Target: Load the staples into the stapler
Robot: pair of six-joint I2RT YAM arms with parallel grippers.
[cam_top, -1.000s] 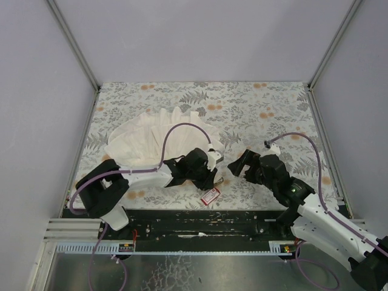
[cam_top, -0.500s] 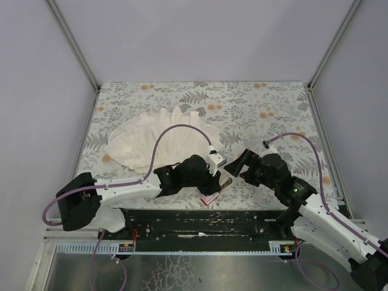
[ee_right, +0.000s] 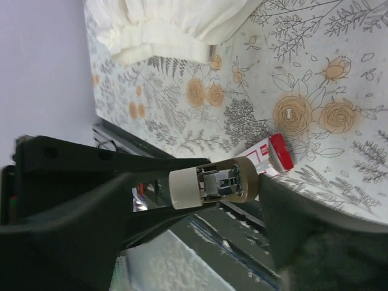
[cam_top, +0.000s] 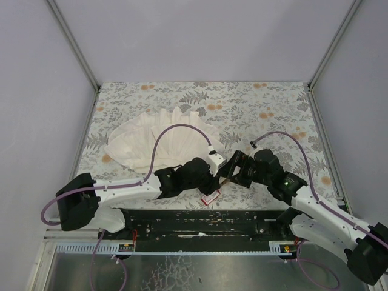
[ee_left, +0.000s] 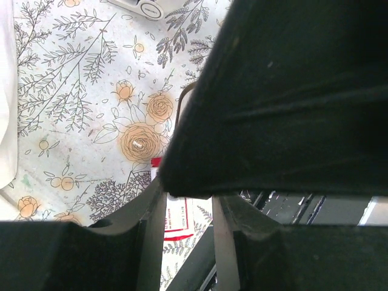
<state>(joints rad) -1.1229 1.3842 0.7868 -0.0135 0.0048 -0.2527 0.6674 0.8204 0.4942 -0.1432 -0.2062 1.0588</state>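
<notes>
I should use my left gripper to set the stapler free on the floral table [cam_top: 191,184], in the space between the red staple box and the white cloth.
The stapler [ee_right: 215,182] shows end-on in the right wrist view: a short beige and cream piece with chrome metal inside. My left gripper [cam_top: 213,176] is shut on it and holds it well above the table. My right gripper [cam_top: 233,171] is open, its fingers [ee_right: 303,230] straddling the stapler's free end [cam_top: 224,180]. The red staple box [cam_top: 210,197] with its white label lies on the table right below, also in the left wrist view [ee_left: 179,221] and the right wrist view [ee_right: 270,154]. No loose staple strip shows. A dark blurred mass hides my left fingertips [ee_left: 148,236].
A big white pleated cloth [cam_top: 160,139] lies behind the left arm, also in the right wrist view [ee_right: 176,24]. The black base rail [cam_top: 200,221] runs along the table's near edge, close to the red box. The floral table top [cam_top: 260,103] stretches behind.
My left arm has risen with the stapler. My right gripper has moved left to it and now straddles its end. The red box has not moved.
</notes>
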